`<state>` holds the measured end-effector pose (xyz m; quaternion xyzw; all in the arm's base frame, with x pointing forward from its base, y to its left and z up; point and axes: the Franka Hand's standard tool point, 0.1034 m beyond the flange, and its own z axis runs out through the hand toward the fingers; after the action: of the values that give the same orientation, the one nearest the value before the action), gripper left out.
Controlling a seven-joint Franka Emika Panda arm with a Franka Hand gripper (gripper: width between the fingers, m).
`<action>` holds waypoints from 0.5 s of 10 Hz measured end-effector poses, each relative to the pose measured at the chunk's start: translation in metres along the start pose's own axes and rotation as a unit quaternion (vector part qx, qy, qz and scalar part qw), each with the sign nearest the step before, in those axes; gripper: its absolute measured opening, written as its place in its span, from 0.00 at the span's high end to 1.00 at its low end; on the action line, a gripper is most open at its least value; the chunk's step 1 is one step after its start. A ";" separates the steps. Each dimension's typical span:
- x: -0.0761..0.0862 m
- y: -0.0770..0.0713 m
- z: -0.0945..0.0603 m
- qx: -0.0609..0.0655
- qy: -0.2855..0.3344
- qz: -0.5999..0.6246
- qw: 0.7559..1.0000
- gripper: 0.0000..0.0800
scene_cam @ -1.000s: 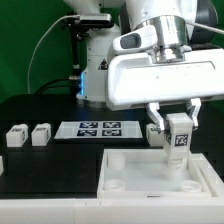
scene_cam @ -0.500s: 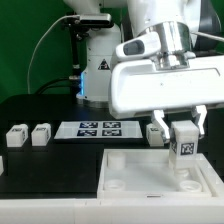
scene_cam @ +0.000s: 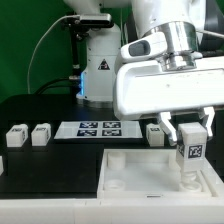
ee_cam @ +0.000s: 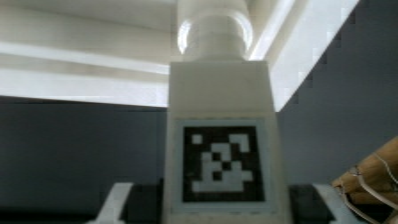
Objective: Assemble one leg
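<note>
Next, my gripper lets go of the white leg so that it stands in the white tabletop's front corner hole [scene_cam: 189, 184] [ee_cam: 215, 18], just inside the tabletop's edge.
My gripper [scene_cam: 190, 137] is shut on a white leg [scene_cam: 190, 160] with a black-and-white tag on its face, held upright. Its lower end stands at the right part of the large white tray-like piece [scene_cam: 135, 172]; I cannot tell if it touches. In the wrist view the leg [ee_cam: 221, 110] fills the middle, tag facing the camera, between the two fingertips [ee_cam: 128, 200], with its round peg end toward the tray's white rim [ee_cam: 71, 70]. Three more legs lie on the black table: two at the exterior view's left [scene_cam: 16, 136] [scene_cam: 40, 134] and one behind the tray [scene_cam: 155, 133].
The marker board [scene_cam: 97, 129] lies flat on the black table [scene_cam: 50, 165] between the left legs and the one behind the tray. The robot base [scene_cam: 95, 60] and cables stand at the back.
My gripper has carried the leg toward the exterior view's right and lower, over the tray's right part.
</note>
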<state>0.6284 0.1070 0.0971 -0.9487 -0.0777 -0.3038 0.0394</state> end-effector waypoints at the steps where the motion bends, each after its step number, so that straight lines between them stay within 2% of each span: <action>1: 0.000 0.002 0.002 -0.001 0.000 0.001 1.000 0.63; 5: -0.002 0.001 0.006 -0.001 0.004 0.001 1.000 0.63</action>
<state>0.6307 0.1069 0.0914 -0.9475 -0.0763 -0.3081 0.0392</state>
